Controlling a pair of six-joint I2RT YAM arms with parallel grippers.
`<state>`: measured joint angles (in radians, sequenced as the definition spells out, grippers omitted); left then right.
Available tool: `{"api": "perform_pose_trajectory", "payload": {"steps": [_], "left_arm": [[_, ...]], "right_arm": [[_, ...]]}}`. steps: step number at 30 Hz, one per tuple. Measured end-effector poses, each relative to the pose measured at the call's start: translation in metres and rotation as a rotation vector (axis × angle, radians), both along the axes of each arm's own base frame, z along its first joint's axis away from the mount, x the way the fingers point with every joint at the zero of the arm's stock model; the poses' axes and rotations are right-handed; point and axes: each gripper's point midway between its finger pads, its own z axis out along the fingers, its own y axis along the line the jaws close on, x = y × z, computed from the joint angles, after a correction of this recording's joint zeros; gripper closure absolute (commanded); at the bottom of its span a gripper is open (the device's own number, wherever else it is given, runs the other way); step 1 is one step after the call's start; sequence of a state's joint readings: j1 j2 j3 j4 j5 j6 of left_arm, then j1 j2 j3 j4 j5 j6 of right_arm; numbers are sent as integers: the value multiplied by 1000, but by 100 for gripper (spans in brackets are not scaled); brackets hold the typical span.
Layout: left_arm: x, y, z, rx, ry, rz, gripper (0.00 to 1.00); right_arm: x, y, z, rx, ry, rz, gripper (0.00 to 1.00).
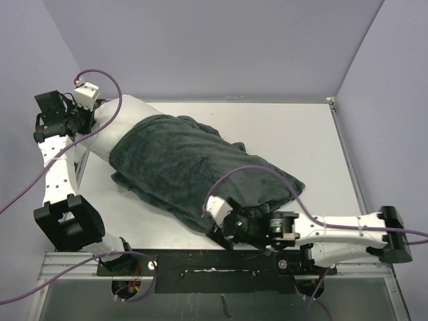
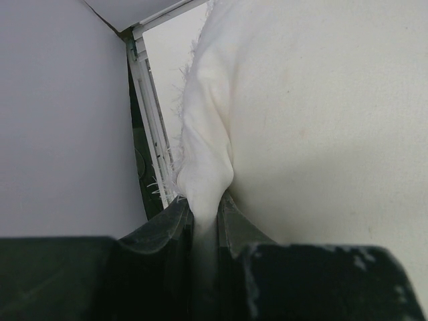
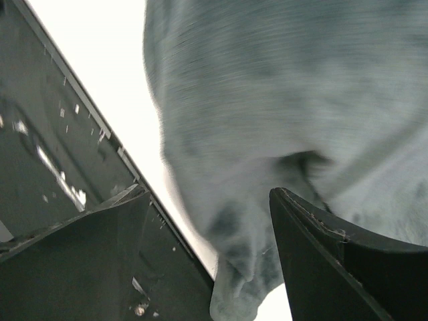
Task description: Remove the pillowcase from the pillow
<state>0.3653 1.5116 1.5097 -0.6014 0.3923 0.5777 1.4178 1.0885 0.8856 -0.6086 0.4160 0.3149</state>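
Observation:
My right gripper will close on the fold at the pillowcase's near edge (image 1: 208, 227) (image 3: 226, 235), next to the table's metal bar, to pull the pillowcase off the pillow.
The pillowcase (image 1: 200, 167) shows its dark grey-green fleece face and covers most of the pillow, lying diagonally across the table. The white pillow (image 1: 130, 110) sticks out of it at the far left. My left gripper (image 1: 91, 119) is shut on the pillow's corner; in the left wrist view the white fabric (image 2: 207, 154) is pinched between its dark fingers (image 2: 167, 227). My right gripper (image 1: 219, 224) is at the pillowcase's near edge. In the right wrist view it (image 3: 208, 194) is open, with a fold of the fleece (image 3: 254, 267) hanging between its fingers, not clamped.
The white table (image 1: 301, 134) is walled by pale panels at the back and sides. Its near metal rail (image 1: 200, 257) runs just beside my right gripper. The table's left edge frame (image 2: 150, 127) is close to my left gripper. Purple cables loop over both arms.

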Motion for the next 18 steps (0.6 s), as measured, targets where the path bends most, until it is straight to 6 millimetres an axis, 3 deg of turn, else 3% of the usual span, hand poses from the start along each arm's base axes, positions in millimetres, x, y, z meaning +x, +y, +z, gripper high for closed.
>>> {"api": "perform_pose_trajectory", "payload": {"steps": [3,5,11,13,18], "left_arm": [[0,0,0,1,0,0,100],[0,0,0,1,0,0,100],[0,0,0,1,-1,-1,100],[0,0,0,1,-1,-2,100],[0,-1,3,-3,-1,-3,100]], "right_arm": [[-23,12,-34,-170,-12,79,24],[-27,13,-48,-240,-18,86,24],[-9,4,-74,-411,-78,-23,30],[-3,3,-79,-433,-93,-55,46],[13,-2,-89,-448,-89,-148,99]]}}
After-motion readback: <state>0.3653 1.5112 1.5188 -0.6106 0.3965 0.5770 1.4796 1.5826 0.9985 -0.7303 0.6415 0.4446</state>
